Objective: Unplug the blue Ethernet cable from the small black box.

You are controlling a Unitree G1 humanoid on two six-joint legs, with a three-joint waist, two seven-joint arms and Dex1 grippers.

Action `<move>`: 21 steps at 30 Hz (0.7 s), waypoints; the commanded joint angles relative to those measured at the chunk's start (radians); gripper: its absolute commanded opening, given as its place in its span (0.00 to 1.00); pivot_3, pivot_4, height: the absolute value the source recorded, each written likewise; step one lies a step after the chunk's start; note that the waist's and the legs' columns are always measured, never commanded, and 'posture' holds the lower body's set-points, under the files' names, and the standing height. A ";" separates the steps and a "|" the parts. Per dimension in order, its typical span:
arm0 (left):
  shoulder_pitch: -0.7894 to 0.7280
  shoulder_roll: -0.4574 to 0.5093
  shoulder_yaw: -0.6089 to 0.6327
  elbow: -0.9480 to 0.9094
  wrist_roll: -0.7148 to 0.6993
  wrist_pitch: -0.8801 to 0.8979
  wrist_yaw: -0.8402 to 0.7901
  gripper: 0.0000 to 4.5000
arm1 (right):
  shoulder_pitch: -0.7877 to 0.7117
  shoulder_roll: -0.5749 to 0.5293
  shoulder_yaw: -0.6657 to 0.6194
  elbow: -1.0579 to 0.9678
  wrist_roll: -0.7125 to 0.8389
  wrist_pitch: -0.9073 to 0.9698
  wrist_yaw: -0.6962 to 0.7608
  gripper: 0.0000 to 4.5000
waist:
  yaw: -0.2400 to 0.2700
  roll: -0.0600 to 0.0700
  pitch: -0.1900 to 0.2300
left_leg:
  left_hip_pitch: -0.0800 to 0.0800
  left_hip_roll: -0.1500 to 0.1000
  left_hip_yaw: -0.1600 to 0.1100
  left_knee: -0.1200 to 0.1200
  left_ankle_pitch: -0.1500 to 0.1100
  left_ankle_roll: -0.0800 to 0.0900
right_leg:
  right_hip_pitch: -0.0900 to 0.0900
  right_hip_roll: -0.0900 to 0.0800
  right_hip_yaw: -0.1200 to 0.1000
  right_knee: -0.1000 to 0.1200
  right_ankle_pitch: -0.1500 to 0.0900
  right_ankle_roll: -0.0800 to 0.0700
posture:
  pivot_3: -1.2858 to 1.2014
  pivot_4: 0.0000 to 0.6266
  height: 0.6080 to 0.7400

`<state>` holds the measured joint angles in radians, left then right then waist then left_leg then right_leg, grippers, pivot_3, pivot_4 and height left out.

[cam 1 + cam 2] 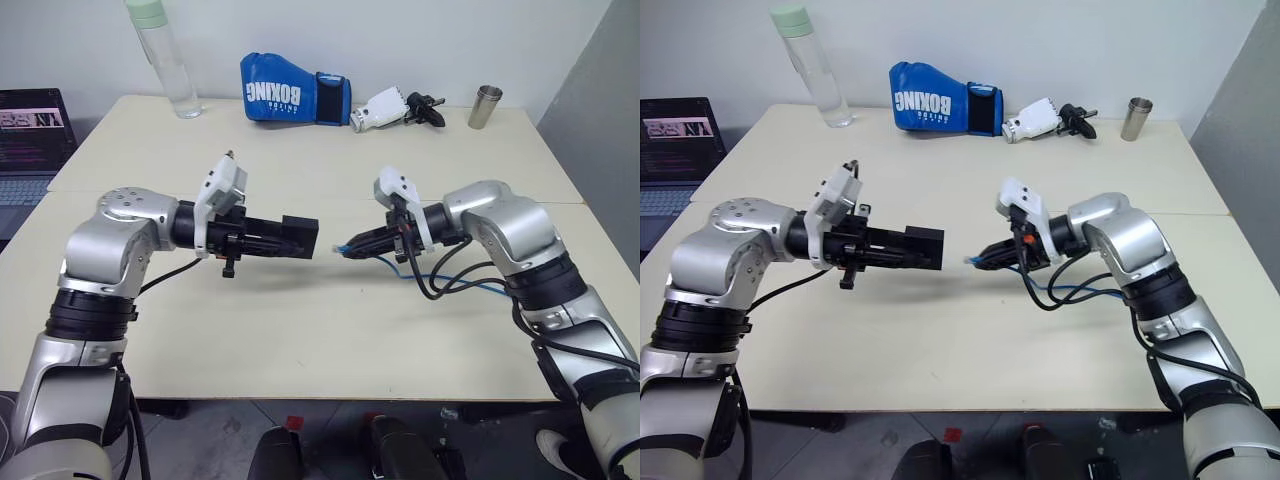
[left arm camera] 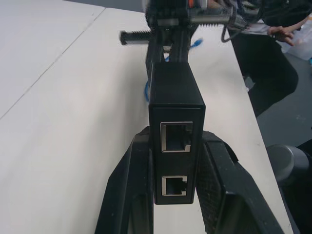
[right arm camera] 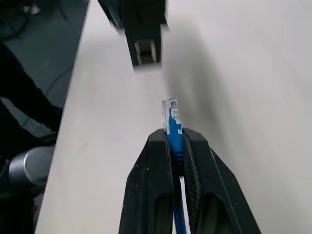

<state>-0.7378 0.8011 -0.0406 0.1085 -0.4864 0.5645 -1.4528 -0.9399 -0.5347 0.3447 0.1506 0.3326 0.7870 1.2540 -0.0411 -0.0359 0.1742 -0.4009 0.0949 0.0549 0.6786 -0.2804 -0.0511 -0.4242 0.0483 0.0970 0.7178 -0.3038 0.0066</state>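
Next, I release the small black box, now held above the table, from my left gripper on the table just this side of the seam (image 1: 246, 232), below the boxing glove.
My left gripper (image 1: 296, 238) is shut on the small black box (image 2: 176, 127), held above the table with its two empty ports facing the left wrist camera. Opposite it, my right gripper (image 1: 349, 247) is shut on the blue Ethernet cable (image 3: 172, 127), whose clear plug (image 3: 169, 107) sticks out past the fingertips. A short gap separates the plug from the box (image 3: 145, 30). The rest of the blue cable (image 1: 470, 285) trails on the table under my right arm.
At the table's far edge lie a blue boxing glove (image 1: 292, 90), a clear bottle (image 1: 165, 55), a spare white-and-black gripper head (image 1: 398, 107) and a metal cup (image 1: 486, 107). A laptop (image 1: 30, 140) stands at the left. A seam (image 1: 300, 195) crosses the tabletop.
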 commanded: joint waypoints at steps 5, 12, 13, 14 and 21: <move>0.019 0.026 0.058 -0.031 -0.025 0.002 0.026 0.17 | 0.118 -0.122 -0.074 0.019 -0.068 -0.042 -0.107 0.00 | 0.001 0.000 0.000 | 0.000 0.000 0.000 0.000 0.000 0.000 | 0.000 0.000 0.000 0.000 0.000 0.000 | 0.52 0.24 1.00; 0.053 0.010 0.077 -0.055 -0.043 0.019 0.072 0.17 | 0.225 -0.118 -0.145 0.086 -0.132 -0.078 -0.289 0.00 | 0.006 0.000 0.000 | 0.000 0.000 0.001 0.000 0.000 0.000 | 0.000 0.000 0.001 0.000 0.000 0.000 | 0.52 0.24 1.00; 0.055 0.009 0.078 -0.058 -0.044 0.021 0.076 0.17 | 0.229 -0.111 -0.149 0.082 -0.132 -0.073 -0.300 0.00 | 0.005 0.000 0.000 | 0.000 0.000 0.001 0.000 0.000 0.000 | 0.000 0.000 0.001 -0.001 0.000 0.000 | 0.52 0.24 1.00; 0.056 0.008 0.078 -0.057 -0.046 0.023 0.079 0.17 | 0.230 -0.100 -0.154 0.079 -0.131 -0.065 -0.315 0.08 | 0.003 0.000 0.000 | 0.000 0.000 0.001 0.000 0.000 0.000 | 0.000 0.000 0.001 0.000 0.000 0.000 | 0.52 0.24 1.00; 0.074 0.015 0.086 -0.056 -0.043 0.024 0.101 0.17 | 0.210 -0.091 -0.169 0.045 -0.110 -0.032 -0.303 0.40 | 0.000 0.000 0.000 | 0.000 0.000 0.001 0.000 0.000 0.000 | 0.000 0.001 0.001 -0.001 0.000 0.000 | 0.52 0.24 1.00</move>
<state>-0.6673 0.8041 0.0089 0.0829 -0.5102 0.5870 -1.3629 -0.7021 -0.6125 0.2153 0.2351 0.2038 0.7483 0.9379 -0.0410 -0.0359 0.1742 -0.4007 0.0950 0.0557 0.6782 -0.2803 -0.0514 -0.4242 0.0487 0.0981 0.7171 -0.3039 0.0067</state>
